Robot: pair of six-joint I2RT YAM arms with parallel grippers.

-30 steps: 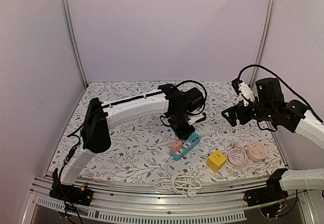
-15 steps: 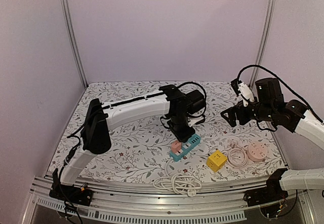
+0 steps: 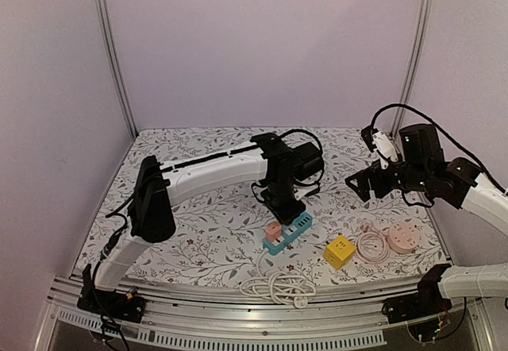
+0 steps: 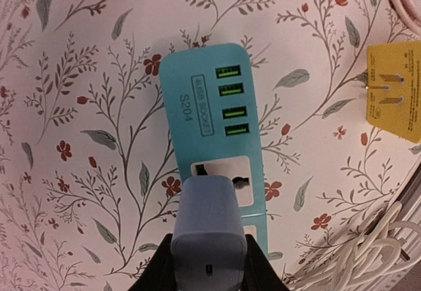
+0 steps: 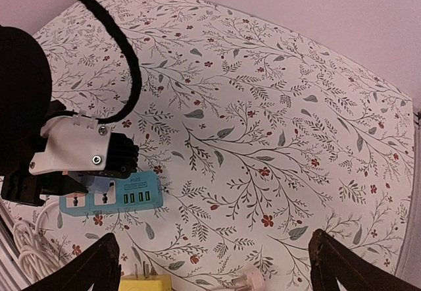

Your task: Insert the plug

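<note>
My left gripper should release the grey-blue plug once it is in the teal power strip's white socket [image 3: 271, 234] [image 4: 204, 171], beside the pink plug.
A grey-blue plug [image 4: 206, 220] is pinched between my left gripper's [image 4: 208, 266] black fingers, so that gripper is shut on it. The plug hangs over a white socket [image 4: 231, 174] of the teal power strip [image 4: 207, 93] and covers the socket's near part; its prongs are hidden. From above, the left gripper [image 3: 284, 202] stands over the strip [image 3: 295, 229] mid-table. My right gripper [image 3: 356, 183] hovers open well to the right, with nothing between its fingers [image 5: 92, 270]. In the right wrist view the strip [image 5: 135, 199] lies at the lower left.
A pink plug [image 3: 274, 229] sits in the strip's near end. A yellow cube adapter [image 3: 339, 251] lies to its right, then a pink round socket [image 3: 402, 241] with a coiled cord [image 3: 371, 245]. A white cable bundle [image 3: 279, 287] rests at the front edge.
My left gripper has shifted slightly down and forward over the strip with the plug held. The right arm has hardly moved.
</note>
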